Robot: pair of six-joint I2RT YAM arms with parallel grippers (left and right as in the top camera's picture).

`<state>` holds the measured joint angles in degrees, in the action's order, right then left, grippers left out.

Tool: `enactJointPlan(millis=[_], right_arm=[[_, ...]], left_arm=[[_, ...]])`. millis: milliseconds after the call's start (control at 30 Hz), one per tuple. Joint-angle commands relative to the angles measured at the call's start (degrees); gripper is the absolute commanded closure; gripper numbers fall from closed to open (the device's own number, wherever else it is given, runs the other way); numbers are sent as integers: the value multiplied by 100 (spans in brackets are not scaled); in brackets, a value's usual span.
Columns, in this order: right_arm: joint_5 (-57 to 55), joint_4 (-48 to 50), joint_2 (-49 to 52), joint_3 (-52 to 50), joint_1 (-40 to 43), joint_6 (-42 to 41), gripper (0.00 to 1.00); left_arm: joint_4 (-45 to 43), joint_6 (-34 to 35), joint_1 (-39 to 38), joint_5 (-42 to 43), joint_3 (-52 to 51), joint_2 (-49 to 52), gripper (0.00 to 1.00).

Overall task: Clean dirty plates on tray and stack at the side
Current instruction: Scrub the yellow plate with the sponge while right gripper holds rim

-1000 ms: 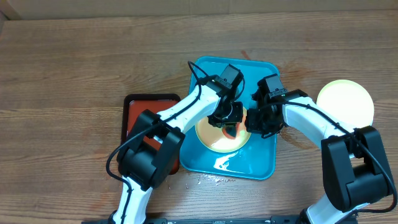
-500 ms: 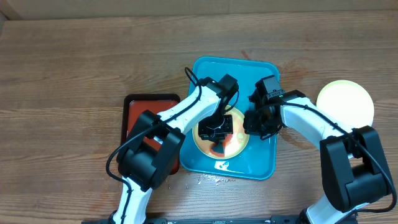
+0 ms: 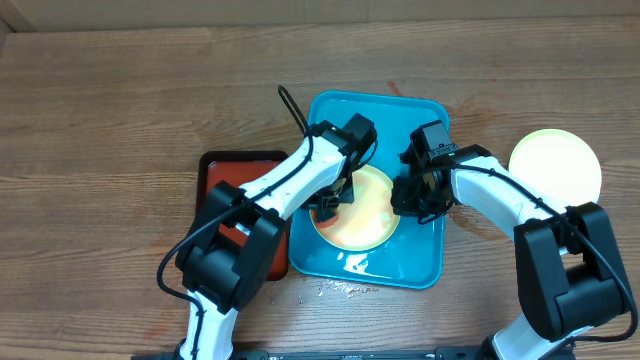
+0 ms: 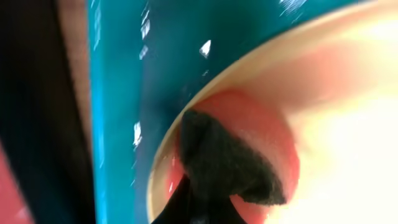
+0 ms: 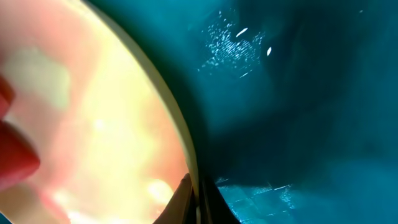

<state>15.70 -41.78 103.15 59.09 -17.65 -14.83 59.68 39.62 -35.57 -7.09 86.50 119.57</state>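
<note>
My left gripper is going to set the dark scrub pad, now pressed onto the plate's reddish stain, down close to the middle of the black-rimmed red tray point(image 3: 254, 222).
A pale yellow-green plate point(image 3: 367, 213) lies in the turquoise tray point(image 3: 376, 99). My left gripper point(image 3: 327, 204) is at the plate's left rim, shut on a dark scrub pad point(image 4: 227, 165) with a red sponge body, pressed onto the plate point(image 4: 348, 124). From the right side, my right gripper point(image 3: 405, 199) is shut on the plate's rim; in the right wrist view its fingers point(image 5: 186, 200) pinch the rim of the plate point(image 5: 93, 124), and the red sponge shows at the far left. A second plate point(image 3: 555, 165) sits on the table to the right of the tray.
A red tray with a black rim point(image 3: 240, 190) lies directly left of the turquoise tray, under my left arm. Water spots point(image 3: 345, 288) mark the wood in front of the tray's near edge. The tray floor point(image 5: 298, 93) is wet.
My left gripper has swept the pad across the plate from its right-centre to its left rim. The right gripper has stayed on the rim.
</note>
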Motion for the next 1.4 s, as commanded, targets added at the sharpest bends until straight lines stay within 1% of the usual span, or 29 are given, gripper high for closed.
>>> enactJointPlan(millis=[0,267,433,500,600,700,833,967,1067,1200,1300,1367], right_arm=[[-254,15,37,13,55,9,96],[-256,13,37,13,55,31,96],[-256,15,37,13,55,28,96],[-260,15,37,13,55,28,96],[-273,13,37,13,55,28,96],[-273,13,37,13,55,28,96],[-273,11,37,13,55,28,96],[-273,9,37,13,55,28,96],[-273,2,37,13,55,28,96],[-273,-9,37,13,55,28,96],[-273,-22,37,13,55,28,96],[-273,-50,37,13,55,28,96]], left_arm=[[-573,-439,39,367,-50,-151,96],[-1749,-682,-59,2983,-52,120,96],[-1829,-682,-199,3849,-52,306,96],[-1764,-680,-251,4024,-52,306,96],[-1419,-483,-271,3965,-52,306,96],[-960,-267,-234,3582,-52,304,96],[-332,-81,-111,2734,-52,280,96],[275,116,63,1460,-52,151,96],[501,105,177,905,-52,-28,96],[629,-2,225,833,-52,-599,96],[667,-181,223,909,-52,-1360,96],[754,-236,238,780,-52,-1899,95]])
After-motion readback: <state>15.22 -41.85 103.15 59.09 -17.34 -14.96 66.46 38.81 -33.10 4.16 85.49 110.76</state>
